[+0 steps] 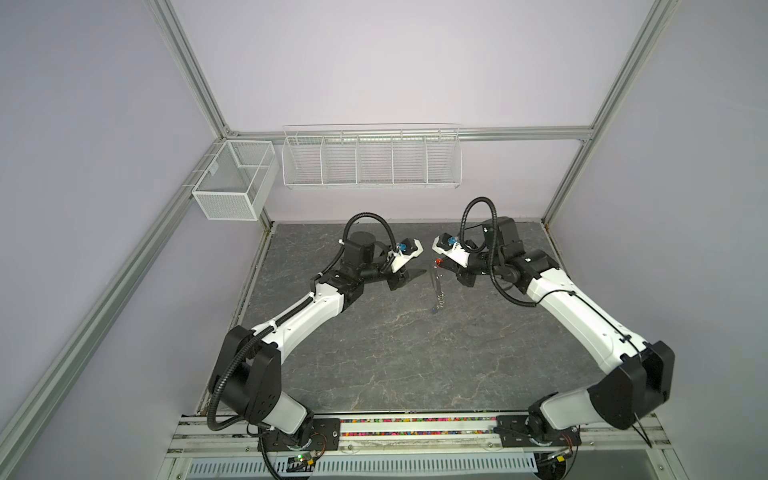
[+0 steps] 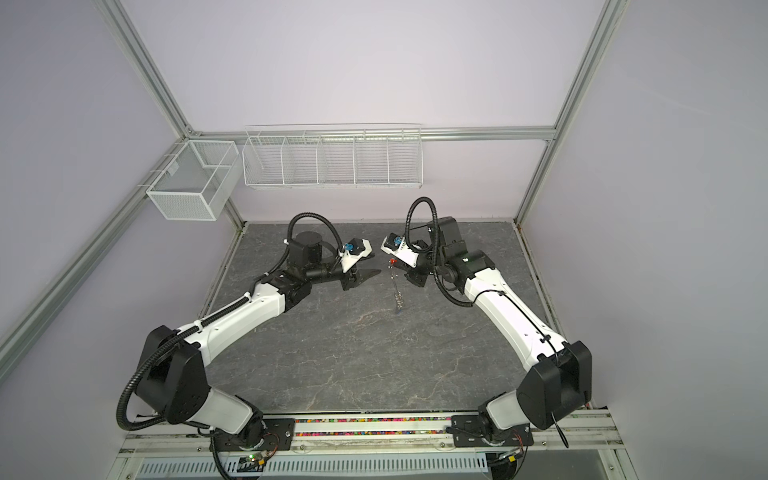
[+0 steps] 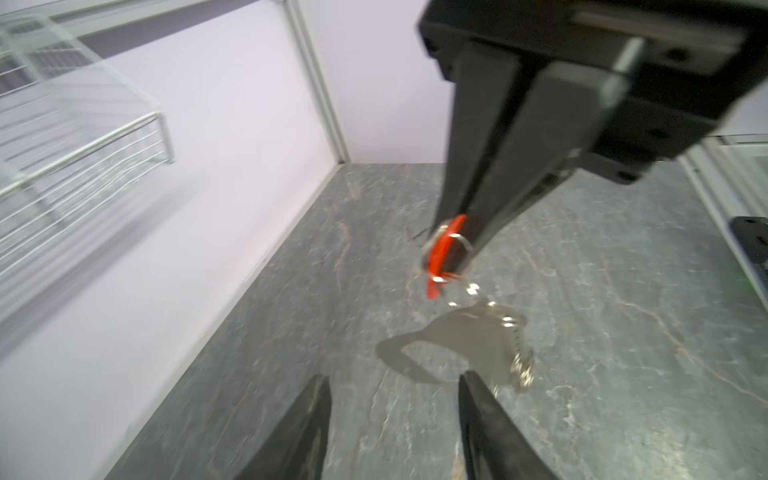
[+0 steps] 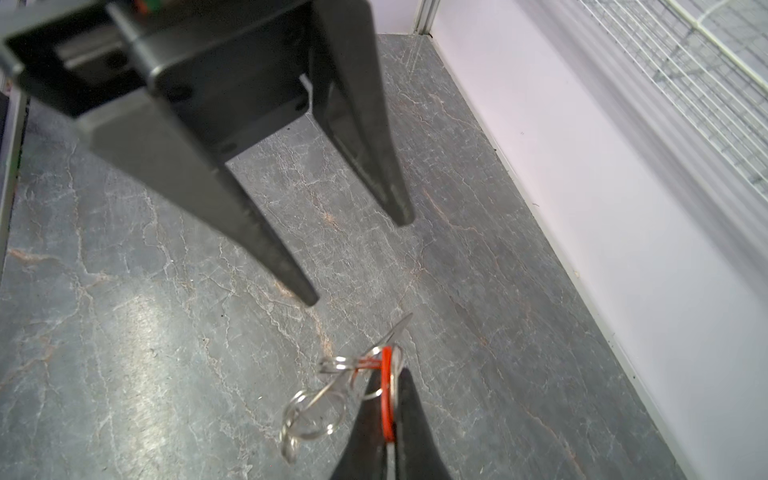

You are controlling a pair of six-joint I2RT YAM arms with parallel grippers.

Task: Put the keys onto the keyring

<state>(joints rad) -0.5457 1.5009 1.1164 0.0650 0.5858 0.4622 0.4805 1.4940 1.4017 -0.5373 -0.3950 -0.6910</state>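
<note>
The robot's right gripper will release the orange-red tag on the bare stone (image 1: pixel 470 316) between the middle of the table and the robot's right arm.
My right gripper (image 1: pixel 444 263) (image 4: pixel 388 376) is shut on the orange-red tag (image 4: pixel 387 399) (image 3: pixel 446 249) of a key, above the back middle of the table. From the tag the keyring (image 3: pixel 469 345) (image 1: pixel 436 291) (image 2: pixel 398 293) dangles, a flat grey holder with small silver rings (image 4: pixel 316 411) (image 3: pixel 523 365) along one edge. Its lower end hangs clear of the table. My left gripper (image 1: pixel 413 275) (image 3: pixel 392 380) (image 4: pixel 357 257) is open just left of the keyring, with nothing between its fingers. One left fingertip (image 3: pixel 471 386) is close to the holder's upper end.
The table top (image 1: pixel 395 353) is dark grey marbled stone. A long white wire rack (image 1: pixel 372 158) hangs on the back wall, and a white mesh basket (image 1: pixel 235 183) at the back left. The cell's wall runs close behind both grippers.
</note>
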